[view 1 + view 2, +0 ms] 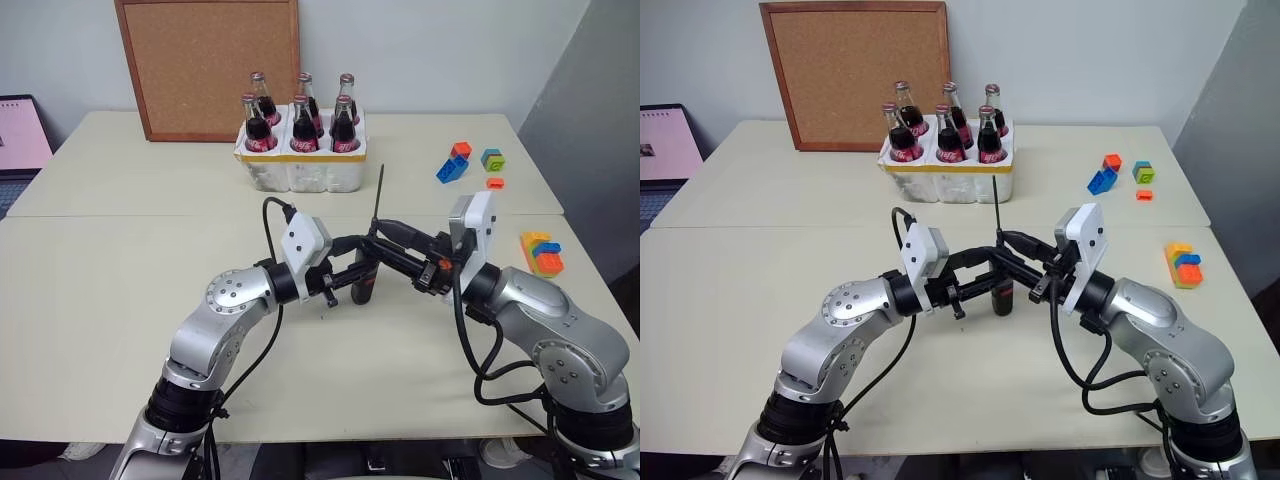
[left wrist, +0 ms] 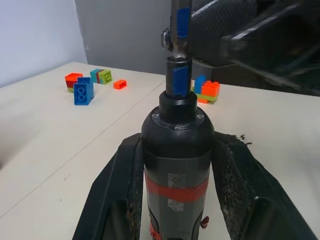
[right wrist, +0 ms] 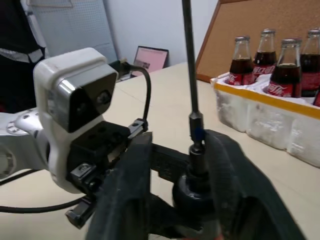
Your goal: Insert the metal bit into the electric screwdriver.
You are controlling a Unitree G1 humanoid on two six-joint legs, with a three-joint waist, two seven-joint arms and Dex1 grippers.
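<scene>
Next, I let go of the electric screwdriver with my left gripper so that it is lying flat on the table (image 1: 328,254) in front of the white crate.
The electric screwdriver (image 1: 365,287), black with a red band, stands upright at the table's middle, and my left gripper (image 1: 360,266) is shut on its body. In the left wrist view its fingers (image 2: 125,185) press both sides of the screwdriver (image 2: 175,135). The metal bit (image 1: 379,195), a thin dark rod, rises straight up from the screwdriver's tip. My right gripper (image 1: 386,246) reaches in from the right at the bit's base. It is open: in the right wrist view its fingers (image 3: 132,180) stand on either side of the bit (image 3: 189,60) with a gap on the left only.
A white crate (image 1: 300,170) of cola bottles stands just behind the bit, with a cork board (image 1: 205,65) against the wall. Loose coloured bricks (image 1: 452,165) lie at the back right and a brick stack (image 1: 541,252) at the right edge. A laptop (image 1: 20,135) sits far left.
</scene>
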